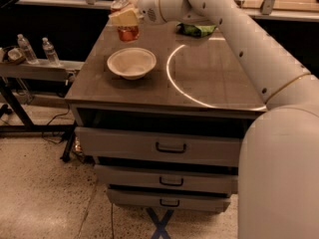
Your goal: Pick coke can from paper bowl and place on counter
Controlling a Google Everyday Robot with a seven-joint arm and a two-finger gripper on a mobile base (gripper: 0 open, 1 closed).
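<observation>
Next, I let go of the coke can on the counter (146, 46) just behind the paper bowl, towards the bright light ring. The can is held just above the counter.
The coke can (128, 33) is red and hangs in my gripper (124, 20), which is shut around its middle. The can is held well above the counter (209, 78), behind the far rim of the paper bowl (131, 62). The bowl is white, round and empty, and stands on the left part of the grey-brown counter. A bright light ring (172, 81) lies on the counter to the right of the bowl. My white arm (234, 29) reaches in from the right.
A green snack bag (197, 30) lies at the back of the counter. Two clear water bottles (49, 51) stand on a lower side shelf (40, 69) to the left. Grey drawers (169, 147) are below the counter.
</observation>
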